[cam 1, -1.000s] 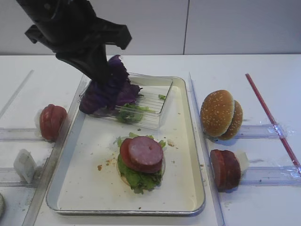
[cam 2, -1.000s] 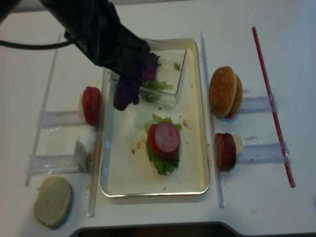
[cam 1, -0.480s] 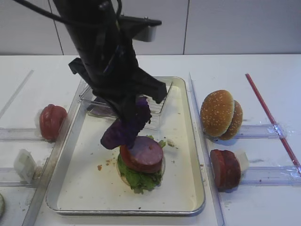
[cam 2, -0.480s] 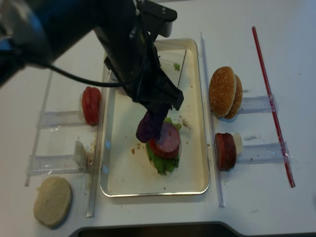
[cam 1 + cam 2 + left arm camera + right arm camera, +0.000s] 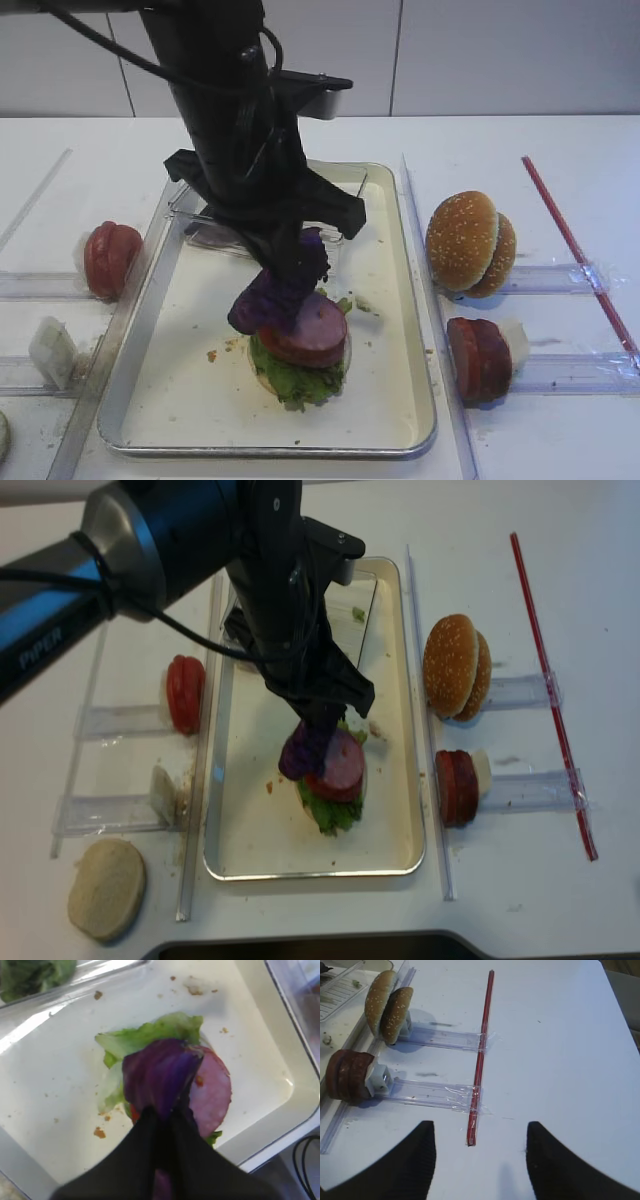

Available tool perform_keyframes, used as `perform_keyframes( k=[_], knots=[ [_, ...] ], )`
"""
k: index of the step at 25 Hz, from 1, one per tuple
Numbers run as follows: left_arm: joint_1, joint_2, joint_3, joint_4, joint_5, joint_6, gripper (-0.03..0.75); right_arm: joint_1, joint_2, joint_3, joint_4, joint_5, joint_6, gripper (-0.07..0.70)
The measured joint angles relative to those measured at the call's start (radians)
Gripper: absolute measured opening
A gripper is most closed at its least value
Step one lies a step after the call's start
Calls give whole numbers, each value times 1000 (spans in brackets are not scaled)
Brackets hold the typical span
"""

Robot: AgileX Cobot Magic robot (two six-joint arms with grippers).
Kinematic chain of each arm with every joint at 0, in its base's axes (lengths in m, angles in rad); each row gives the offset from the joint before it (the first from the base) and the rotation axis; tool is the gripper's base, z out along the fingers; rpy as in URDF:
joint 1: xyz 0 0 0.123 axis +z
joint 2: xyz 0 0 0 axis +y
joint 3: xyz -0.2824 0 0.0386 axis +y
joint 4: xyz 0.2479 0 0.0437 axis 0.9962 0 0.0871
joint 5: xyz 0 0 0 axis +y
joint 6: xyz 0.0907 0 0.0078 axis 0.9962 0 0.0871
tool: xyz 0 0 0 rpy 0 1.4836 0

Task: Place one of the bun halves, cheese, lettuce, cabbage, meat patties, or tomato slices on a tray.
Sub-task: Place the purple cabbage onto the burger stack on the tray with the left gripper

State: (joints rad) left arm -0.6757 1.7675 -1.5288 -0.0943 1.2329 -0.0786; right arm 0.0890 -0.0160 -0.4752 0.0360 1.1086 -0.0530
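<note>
My left gripper is to release the dark purple cabbage on top of the pink meat patty (image 5: 336, 770) (image 5: 202, 1096) in the tray. The cabbage hangs just over that stack now.
My left gripper (image 5: 165, 1110) is shut on the dark purple cabbage (image 5: 157, 1074). The leaf hangs from the fingertips just over a stack in the tray (image 5: 185, 345). That stack shows a pink meat patty (image 5: 318, 328) on frilly lettuce (image 5: 295, 380). From above, the cabbage (image 5: 303, 752) overlaps the patty's left edge; whether it touches, I cannot tell. My right gripper (image 5: 480, 1145) is open over bare white table, holding nothing. Sesame bun halves (image 5: 470, 242) stand on edge to the right of the tray.
A clear ridged box (image 5: 338, 205) with green leaves lies in the tray's far end. Dark red patties (image 5: 478, 358) and a white block sit on a rail at right, red tomato slices (image 5: 110, 258) at left. A red strip (image 5: 480, 1060) lies ahead of the right gripper. A pale bun base (image 5: 107, 887) lies front left.
The left arm has carried the cabbage out of the clear box, toward the front of the tray and down, to just over the patty stack.
</note>
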Motion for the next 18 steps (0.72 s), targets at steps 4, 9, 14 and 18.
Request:
perform_keyframes(
  k=[4,9,14,18],
  knots=[
    [-1,0,-4,-45,0,16,15,0,0,0,0,0,0,428],
    [-1,14,-4,-47,0,18,15,0,0,0,0,0,0,428],
    [-1,60,-4,-40,-3,20,15,0,0,0,0,0,0,428],
    [-1,72,-4,-37,-3,20,15,0,0,0,0,0,0,428]
  ],
)
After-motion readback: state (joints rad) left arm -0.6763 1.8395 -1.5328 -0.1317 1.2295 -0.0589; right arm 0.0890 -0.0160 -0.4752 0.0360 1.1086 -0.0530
